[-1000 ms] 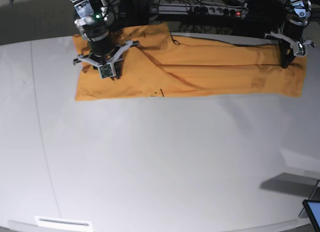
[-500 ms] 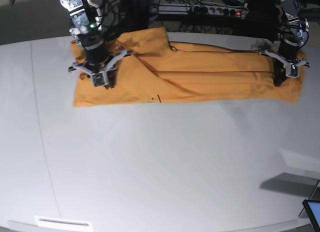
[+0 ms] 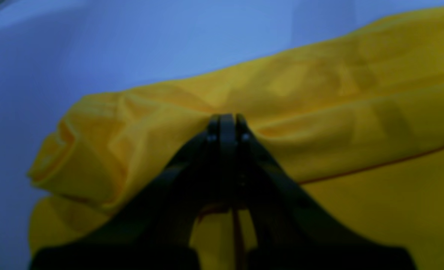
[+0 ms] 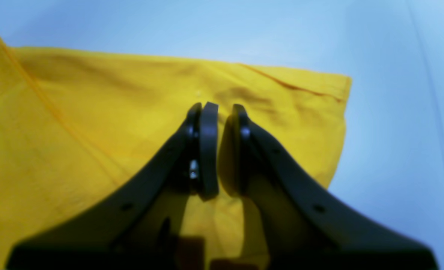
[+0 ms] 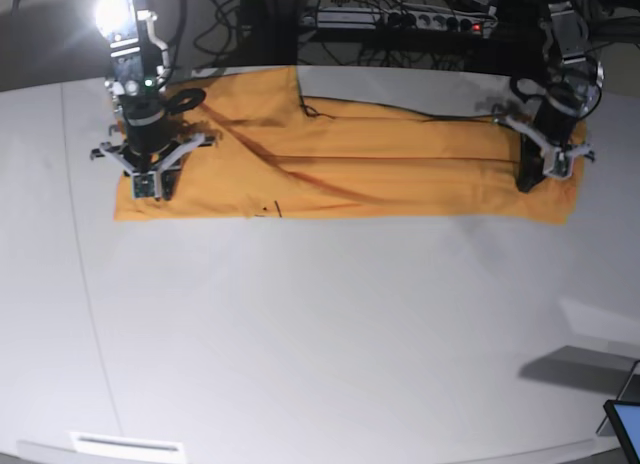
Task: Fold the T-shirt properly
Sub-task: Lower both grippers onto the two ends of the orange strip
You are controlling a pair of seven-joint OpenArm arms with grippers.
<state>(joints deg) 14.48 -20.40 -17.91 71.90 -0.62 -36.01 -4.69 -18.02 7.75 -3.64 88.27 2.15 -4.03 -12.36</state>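
Next, my left gripper will rise off the T-shirt's right end in the base view and open in the air, farther from my right gripper.
The orange-yellow T-shirt (image 5: pixel 380 169) lies folded into a long strip across the far side of the white table (image 5: pixel 320 324). My right gripper (image 5: pixel 150 189) is at the strip's left end in the base view. In the right wrist view it (image 4: pixel 222 108) is pinched on cloth near a corner of the T-shirt (image 4: pixel 94 112), with only a narrow slit between the jaws. My left gripper (image 5: pixel 524 184) is at the strip's right end. In the left wrist view it (image 3: pixel 225 118) is shut on a raised fold of the T-shirt (image 3: pixel 319 93).
A power strip (image 5: pixel 430 22) and cables lie behind the table's far edge. A thin dark line (image 5: pixel 400 106) runs along the shirt's far edge. A screen corner (image 5: pixel 625 424) sits at the front right, and a white label (image 5: pixel 125 446) at the front left.
Both grippers have moved left in the base view with the T-shirt in them. The whole strip has slid left and its near edge has moved slightly toward the front.
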